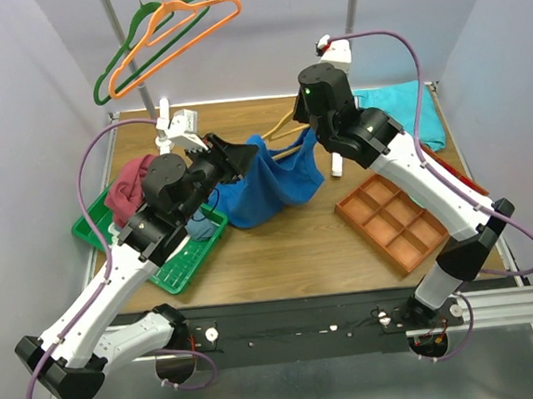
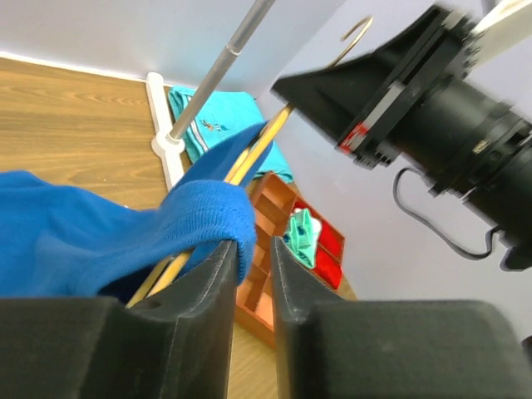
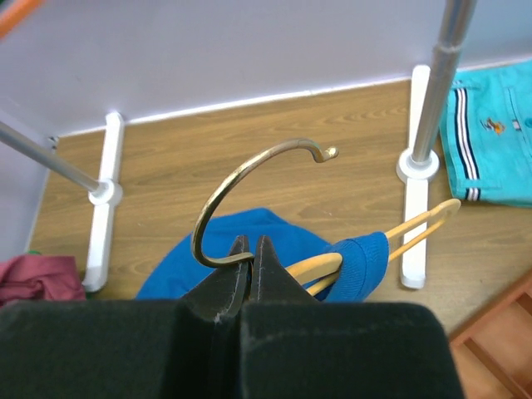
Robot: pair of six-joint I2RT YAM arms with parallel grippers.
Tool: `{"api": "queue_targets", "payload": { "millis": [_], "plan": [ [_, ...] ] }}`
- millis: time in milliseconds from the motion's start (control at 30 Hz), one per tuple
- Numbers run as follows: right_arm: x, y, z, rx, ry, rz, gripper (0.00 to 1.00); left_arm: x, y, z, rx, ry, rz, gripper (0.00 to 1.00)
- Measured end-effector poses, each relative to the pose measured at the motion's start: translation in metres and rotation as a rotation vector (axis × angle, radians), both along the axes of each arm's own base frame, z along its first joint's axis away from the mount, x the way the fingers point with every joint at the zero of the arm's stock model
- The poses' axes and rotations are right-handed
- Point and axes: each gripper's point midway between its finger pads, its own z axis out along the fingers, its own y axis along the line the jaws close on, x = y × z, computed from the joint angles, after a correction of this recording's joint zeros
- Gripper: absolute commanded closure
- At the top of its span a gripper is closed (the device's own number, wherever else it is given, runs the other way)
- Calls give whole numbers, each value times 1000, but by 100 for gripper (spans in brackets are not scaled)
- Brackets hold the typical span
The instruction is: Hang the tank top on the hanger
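Observation:
I no longer have the tank top's strap pinched in my left gripper, so I need to open it wider and next take the strap together with the yellow hanger's arm [image 2: 170, 271].
The royal blue tank top [image 1: 275, 187] hangs in mid-air between my two grippers, sagging to the table. One shoulder strap [image 3: 359, 258] is looped over an arm of the yellow hanger [image 3: 420, 226]. My right gripper [image 3: 252, 242] is shut on the base of the hanger's metal hook [image 3: 241, 179] and holds it above the table [image 1: 303, 123]. My left gripper [image 2: 252, 246] has its jaws nearly together, with the edge of a blue strap [image 2: 208, 212] at their tips. In the top view it [image 1: 242, 155] is beside the cloth at the left, but no longer grips it.
A green hanger [image 1: 123, 58] and an orange hanger [image 1: 178, 39] hang on the rack rail at the back left. A green basket [image 1: 183, 263] with maroon cloth [image 1: 130, 188] is at the left. An orange compartment tray [image 1: 394, 221] is at the right. A folded turquoise garment [image 1: 413, 107] lies at the back right.

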Motion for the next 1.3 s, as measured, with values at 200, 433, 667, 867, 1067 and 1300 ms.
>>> {"api": "queue_targets", "payload": {
  "millis": [200,433,667,867,1067,1300],
  "plan": [
    [2,4,38,45,-64,19,99,-8,-3,3,66,-38,-54,20],
    [0,10,45,62,-69,57,99,-29,-4,59,138,-186,-151,12],
    [-4,10,75,48,-107,98,99,-64,10,113,196,-363,-219,7],
    [-28,-9,174,143,-314,144,99,-93,37,148,167,-489,-181,9],
    [-58,-28,217,200,-424,199,99,-98,52,166,147,-533,-121,19],
    [-59,8,163,158,-317,356,99,-78,50,141,235,-460,-85,26]
  ]
}}
